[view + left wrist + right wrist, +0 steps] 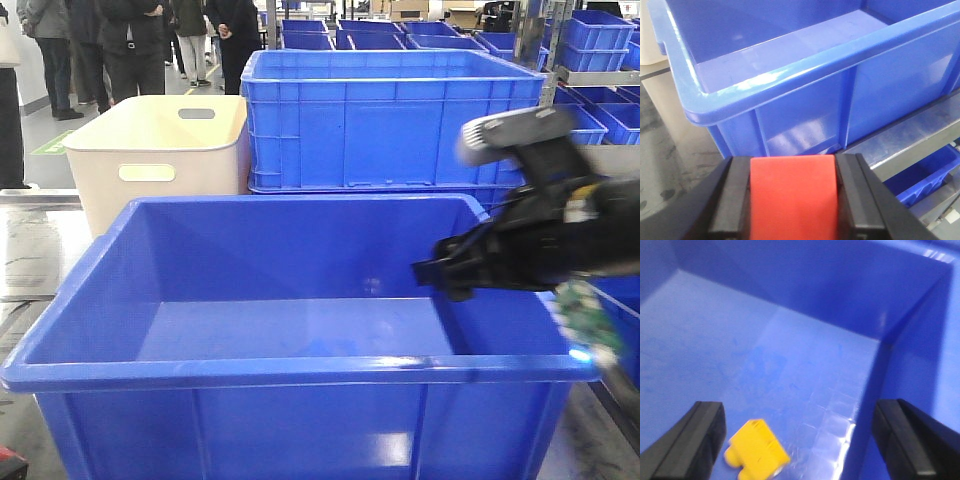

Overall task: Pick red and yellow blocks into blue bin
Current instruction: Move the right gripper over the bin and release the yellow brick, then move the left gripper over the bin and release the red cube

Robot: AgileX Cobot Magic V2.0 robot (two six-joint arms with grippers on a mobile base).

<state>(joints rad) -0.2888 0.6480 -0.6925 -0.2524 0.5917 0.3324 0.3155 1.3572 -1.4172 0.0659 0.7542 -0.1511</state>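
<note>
My left gripper is going to release the red block, now just outside the bin's near wall, on the bottom of the blue bin, just inside the bin's near rim point(206, 354), toward the side of the cream tub.
The glossy blue bin point(300, 365) fills the front view, and its rim point(790, 75) crosses the left wrist view. My left gripper point(792, 197) is shut on the red block point(792, 200), held just outside the bin's near wall, below the rim. My right gripper point(432, 272) reaches over the bin's right side; in the right wrist view the right gripper point(800, 440) is open wide. Between its fingers the yellow block point(757, 451) lies tipped on the bin floor point(765, 360), near the bin's corner, blurred, touching neither finger.
A cream tub point(160, 150) with handle slots stands behind the bin at the left. A ribbed blue crate point(390, 120) stands behind at the right, with more blue crates point(600, 45) on shelves. People point(130, 45) stand at the back left. A smaller blue tray point(920, 177) sits below the table edge.
</note>
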